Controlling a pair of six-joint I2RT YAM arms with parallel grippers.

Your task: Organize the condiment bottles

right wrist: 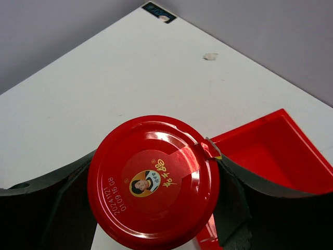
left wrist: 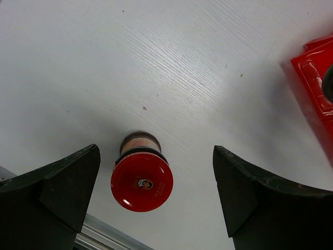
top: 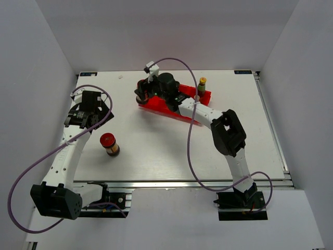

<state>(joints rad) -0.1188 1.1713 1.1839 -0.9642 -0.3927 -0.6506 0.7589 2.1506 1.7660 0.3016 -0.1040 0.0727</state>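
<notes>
The next move for my left gripper is to go down and close around the red lid (top: 107, 139) (left wrist: 141, 182) of the squat brown jar that stands alone on the white table.
One squat brown jar with a red lid (top: 109, 143) stands on the white table near the left arm. In the left wrist view this jar (left wrist: 141, 179) sits below and between my open left fingers, closer to the left one. My left gripper (top: 96, 121) (left wrist: 156, 156) hovers above it, empty. My right gripper (top: 142, 95) (right wrist: 156, 179) is shut on the second red-lidded jar (right wrist: 153, 182) at the left end of the red tray (top: 179, 107). A yellow-capped bottle (top: 202, 85) stands at the tray's right end. The other bottles are hidden.
The tray's empty end compartment (right wrist: 281, 151) lies just right of the held jar; its corner also shows in the left wrist view (left wrist: 315, 78). The right arm and its cable (top: 190, 140) cross over the tray. White walls enclose the table; a metal rail (left wrist: 104, 234) runs along its near edge.
</notes>
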